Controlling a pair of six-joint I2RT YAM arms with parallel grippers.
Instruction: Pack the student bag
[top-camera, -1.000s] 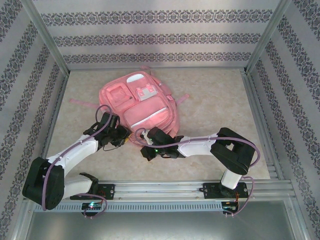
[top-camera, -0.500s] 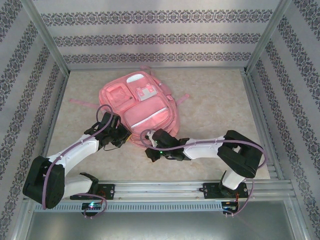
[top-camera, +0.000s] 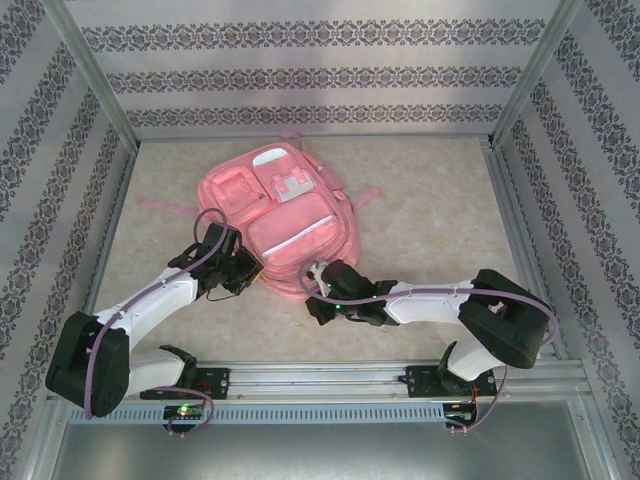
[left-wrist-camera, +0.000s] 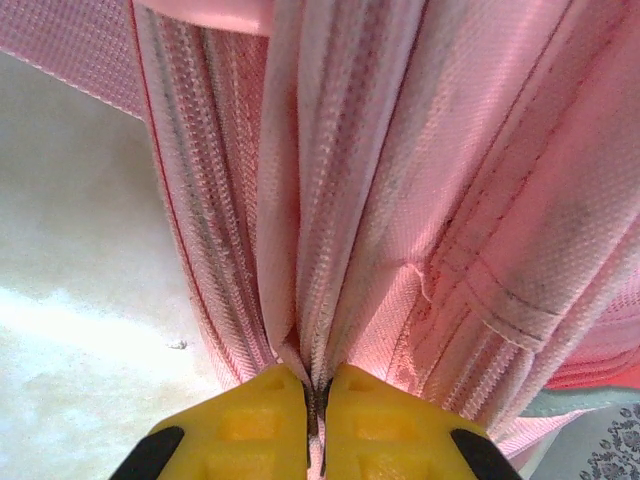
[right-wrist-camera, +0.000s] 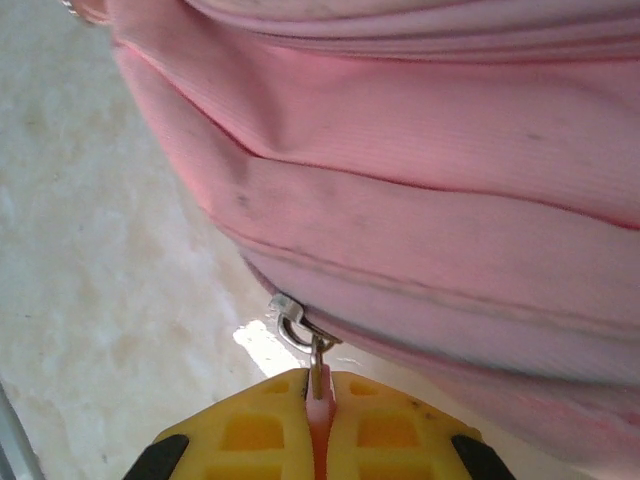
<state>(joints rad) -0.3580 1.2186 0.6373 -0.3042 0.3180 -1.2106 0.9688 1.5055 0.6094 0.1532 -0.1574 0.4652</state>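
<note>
I need to swing the bag square and take its near corner (top-camera: 266, 284) with my left gripper, because the bag lies at a slant with its seam bunched in that gripper.
The student bag (top-camera: 290, 215), a large pink backpack with pale panels, lies flat in the middle of the table with its front pockets up. My left gripper (top-camera: 252, 272) is at the bag's near left corner. In the left wrist view the left gripper (left-wrist-camera: 316, 392) is shut on the zipper seam of the bag (left-wrist-camera: 450, 180). My right gripper (top-camera: 318, 282) is at the bag's near edge. The right wrist view has the right gripper (right-wrist-camera: 318, 388) shut on the pink zipper pull (right-wrist-camera: 317, 408), which hangs from the metal slider (right-wrist-camera: 292, 322) on the bag (right-wrist-camera: 420, 150).
Pink straps trail on the beige table to the left (top-camera: 160, 204) and right (top-camera: 365, 194) of the bag. Patterned walls and metal posts close in three sides. An aluminium rail (top-camera: 330, 378) runs along the near edge. Open table lies right of the bag.
My right gripper has moved to the right along the bag's near edge with the zipper pull in it. The left gripper has closed on the bag's seam and stayed in place.
</note>
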